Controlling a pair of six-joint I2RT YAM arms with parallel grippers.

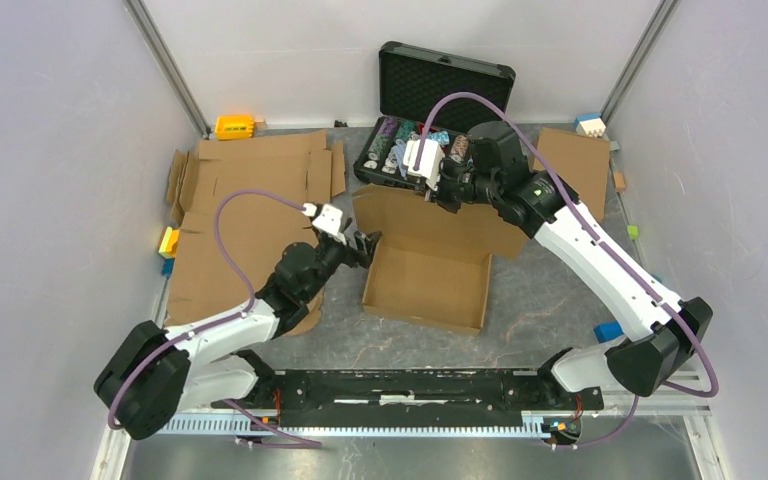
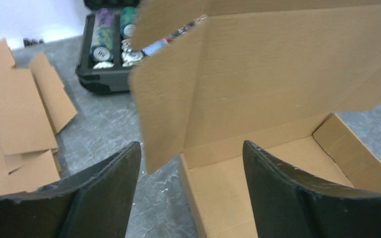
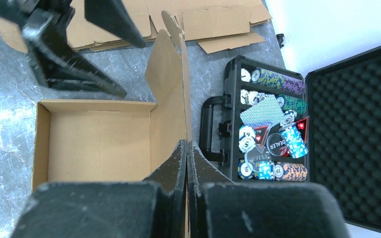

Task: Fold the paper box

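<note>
The lid's top edge is in my right gripper and its side flaps are free, so next my left gripper pinches the nearer flap (image 2: 166, 114) before my right gripper takes the other.
The paper box (image 1: 426, 288) is a brown cardboard tray on the grey table, its lid panel (image 1: 430, 215) standing up along the far side. My right gripper (image 1: 438, 190) is shut on the lid's top edge; in the right wrist view the panel (image 3: 171, 99) runs edge-on into the closed gripper (image 3: 186, 145). My left gripper (image 1: 368, 243) hovers open at the tray's far-left corner. In the left wrist view the lid's side flap (image 2: 163, 94) hangs down between the spread fingers (image 2: 191, 146), touching neither, with the tray floor (image 2: 278, 178) beyond.
An open black case (image 1: 410, 150) of colourful chips stands right behind the lid. A stack of flat cardboard blanks (image 1: 250, 200) lies at the left and a closed cardboard box (image 1: 575, 160) at the back right. Small toy blocks (image 1: 233, 126) sit along the walls.
</note>
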